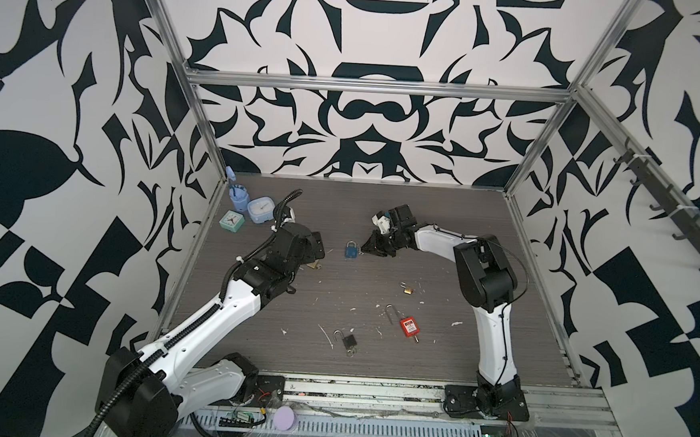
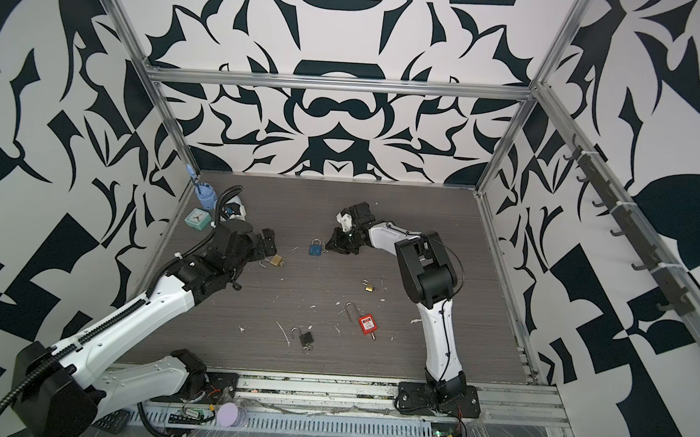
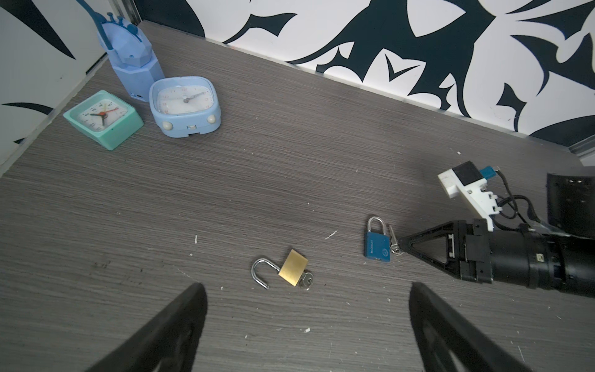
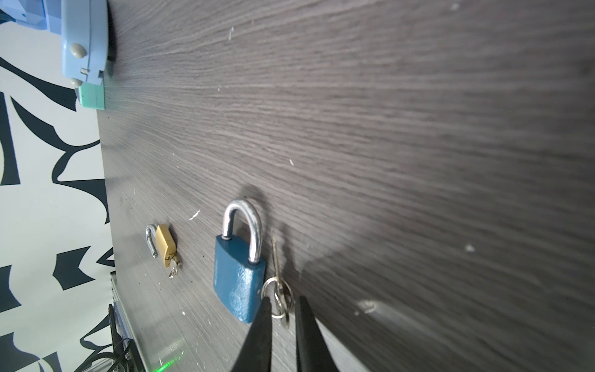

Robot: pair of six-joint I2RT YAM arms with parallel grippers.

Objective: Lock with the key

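Observation:
My left gripper is to close on the body of the brass padlock (image 1: pixel 313 265) (image 3: pixel 293 268) nearest the clocks, leaving the padlock's open shackle free.
A blue padlock (image 1: pixel 351 251) (image 4: pixel 240 283) lies flat on the dark wooden table with its shackle pushed in. Its keys (image 4: pixel 278 296) on a ring rest beside the body, outside the keyhole. My right gripper (image 4: pixel 283 299) (image 1: pixel 364 248) sits low at the lock's right side. Its jaws stand a narrow gap apart, with the key ring between the tips. My left gripper (image 3: pixel 306 286) (image 2: pixel 269 243) hovers wide open and empty. Just beyond it lies a brass padlock (image 3: pixel 293 267) (image 2: pixel 277 260) with its shackle swung open and a key in it.
A mint clock (image 3: pixel 103 117), a light-blue clock (image 3: pixel 185 106) and a blue figure (image 3: pixel 132 58) stand in the back left corner. Nearer the front lie a small brass padlock (image 1: pixel 408 290), a red padlock (image 1: pixel 409 327) and a black padlock (image 1: pixel 349 340), all open.

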